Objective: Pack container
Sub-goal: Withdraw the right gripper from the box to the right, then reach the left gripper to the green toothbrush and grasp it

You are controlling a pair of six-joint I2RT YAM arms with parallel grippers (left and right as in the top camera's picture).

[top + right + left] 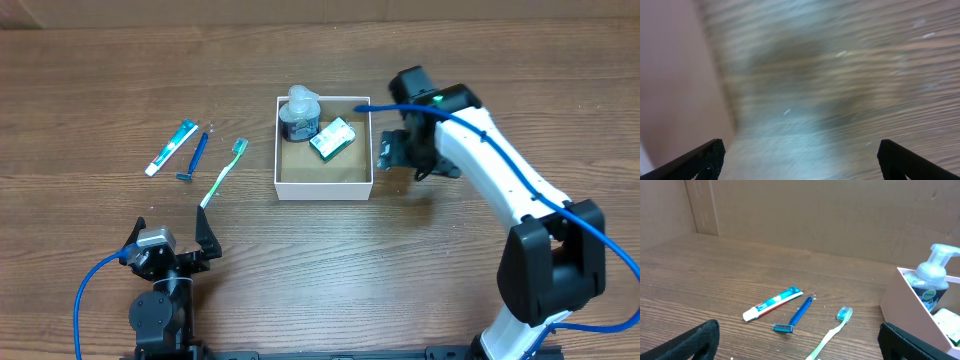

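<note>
The middle of the green toothbrush's handle (pixel 221 175) (pixel 826 339) is between its bristled head and its loose end. My left gripper goes there next and closes on it.
The container (pixel 324 184), a white-walled box with a brown floor, sits mid-table and holds a pump bottle (pixel 300 112) and a small green-white packet (pixel 332 138). A toothpaste tube (pixel 171 147), a blue razor (pixel 194 156) and a green toothbrush (pixel 223 172) lie on the table to its left; they also show in the left wrist view: tube (pixel 772 303), razor (pixel 795 316), toothbrush (pixel 832 332). My left gripper (pixel 170 245) is open and empty near the front edge. My right gripper (pixel 405 155) is open and empty just right of the container's wall (pixel 675 90).
The table is brown wood. A cardboard wall (pixel 815 210) stands behind the table. The right arm's white links (pixel 490 160) stretch from the front right toward the container.
</note>
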